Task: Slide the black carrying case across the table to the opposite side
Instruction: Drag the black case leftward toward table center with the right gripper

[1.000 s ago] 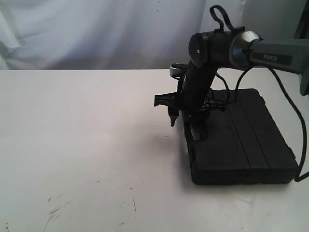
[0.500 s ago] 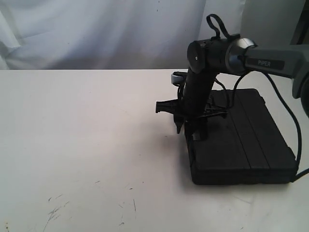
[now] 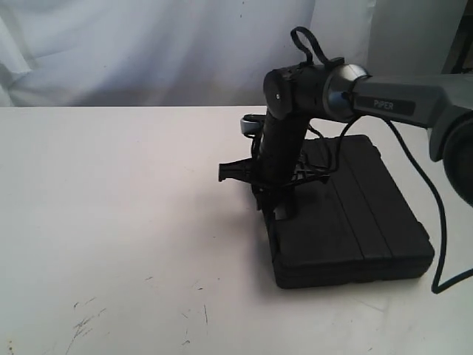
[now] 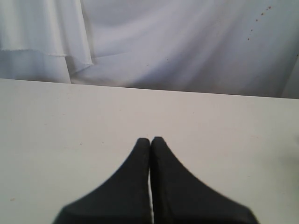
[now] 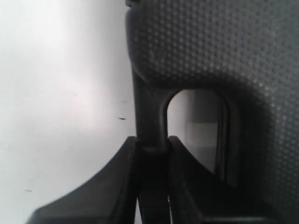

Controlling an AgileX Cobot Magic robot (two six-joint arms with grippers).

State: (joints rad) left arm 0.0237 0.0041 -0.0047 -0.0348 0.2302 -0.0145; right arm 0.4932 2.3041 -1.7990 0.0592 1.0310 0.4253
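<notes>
Next, I release the black case, which now lies flat on the table, with my right gripper on the middle of the white table (image 3: 230,209), just behind the dark scuffs.
The matte black case (image 3: 347,214) lies flat on the white table (image 3: 111,222), right of centre in the exterior view, its ribs running front to back. My right gripper (image 3: 272,201) points down at the case's left edge and is shut on the handle bar. In the right wrist view the handle bar (image 5: 149,119) passes between the fingers of my right gripper (image 5: 152,148), with the handle slot (image 5: 198,123) beside it. My left gripper (image 4: 150,140) is shut with nothing in it, above bare tabletop (image 4: 70,130); it does not show in the exterior view.
A white cloth backdrop (image 3: 148,52) hangs behind the table's far edge. Dark scuffs (image 3: 85,322) mark the tabletop near the front left. A black cable (image 3: 443,229) loops down from the right arm past the case's right side.
The right arm has moved left with the case's handle in its gripper, and the case has slid left across the table with it.
</notes>
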